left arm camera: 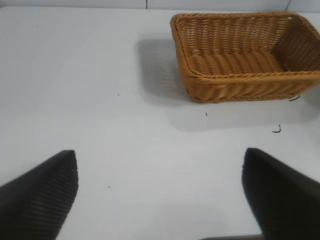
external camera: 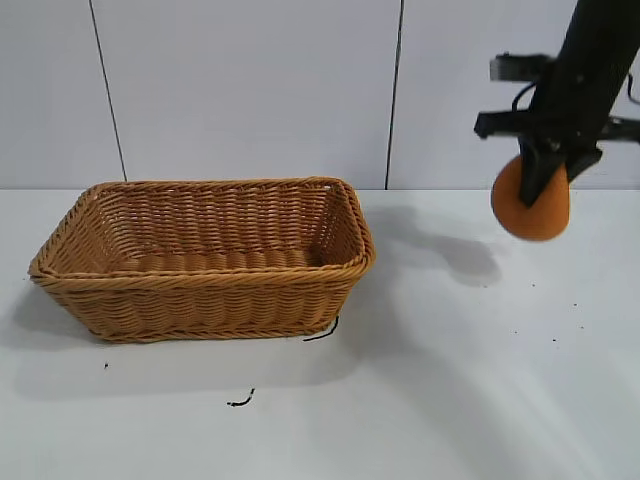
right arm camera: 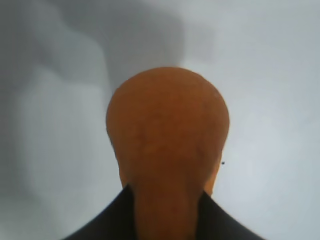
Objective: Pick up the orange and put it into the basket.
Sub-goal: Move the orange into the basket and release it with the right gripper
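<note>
The orange, now lifted well above the white table, will sit in the middle of the wicker basket (external camera: pixel 231 247), behind the basket's front rim, once the robot's right gripper releases it.
The burnt-orange orange (external camera: pixel 531 208) hangs in my right gripper (external camera: pixel 541 185), lifted well above the white table at the right. In the right wrist view the orange (right arm camera: pixel 167 135) fills the middle, with the black fingers (right arm camera: pixel 107 220) shut on its lower end. The tan wicker basket (external camera: pixel 60 270) stands on the table at the left, empty, well to the left of the held orange. It also shows in the left wrist view (left arm camera: pixel 240 85). My left gripper (left arm camera: pixel 160 195) is open and empty, over bare table away from the basket; it is out of the exterior view.
Two small dark scraps lie on the table in front of the basket, one (external camera: pixel 322 331) at its near right corner and one (external camera: pixel 240 400) closer to the front. A white panelled wall stands behind the table.
</note>
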### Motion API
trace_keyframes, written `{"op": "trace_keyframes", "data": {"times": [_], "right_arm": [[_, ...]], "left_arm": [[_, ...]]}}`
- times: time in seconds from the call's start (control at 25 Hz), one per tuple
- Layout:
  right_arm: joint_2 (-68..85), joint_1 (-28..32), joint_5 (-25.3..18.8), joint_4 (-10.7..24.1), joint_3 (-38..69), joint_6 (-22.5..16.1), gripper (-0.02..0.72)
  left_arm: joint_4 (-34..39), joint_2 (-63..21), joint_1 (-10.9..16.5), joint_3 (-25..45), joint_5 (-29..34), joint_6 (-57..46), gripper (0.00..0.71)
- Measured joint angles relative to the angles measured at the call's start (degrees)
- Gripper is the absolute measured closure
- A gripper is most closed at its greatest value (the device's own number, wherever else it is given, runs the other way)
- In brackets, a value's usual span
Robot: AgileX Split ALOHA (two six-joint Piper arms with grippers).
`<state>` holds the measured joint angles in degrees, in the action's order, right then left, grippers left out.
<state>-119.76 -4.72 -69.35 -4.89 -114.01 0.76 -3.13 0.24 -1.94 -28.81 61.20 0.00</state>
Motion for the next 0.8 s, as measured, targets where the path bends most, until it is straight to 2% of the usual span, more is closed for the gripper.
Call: {"op": "trace_keyframes", "data": {"times": [0.2, 0.4, 0.68, 0.8], "right_arm": [[0.0, -5.42, -0.22, 0.0, -3.01, -0.76, 0.606], [-0.19, -13.82, 0.27, -0.05, -3.01, -0.76, 0.606], [-3.56, -25.59, 6.45, -0.21, -3.02, -1.7, 0.606], [-6.77, -29.46, 10.57, -0.42, -3.02, -1.76, 0.606]], "left_arm": [[0.0, 0.0, 0.0, 0.0, 0.0, 0.0, 0.071], [0.0, 0.0, 0.0, 0.0, 0.0, 0.0, 0.071], [0.0, 0.0, 0.0, 0.0, 0.0, 0.0, 0.071], [0.0, 0.0, 0.0, 0.0, 0.0, 0.0, 0.071]]}}
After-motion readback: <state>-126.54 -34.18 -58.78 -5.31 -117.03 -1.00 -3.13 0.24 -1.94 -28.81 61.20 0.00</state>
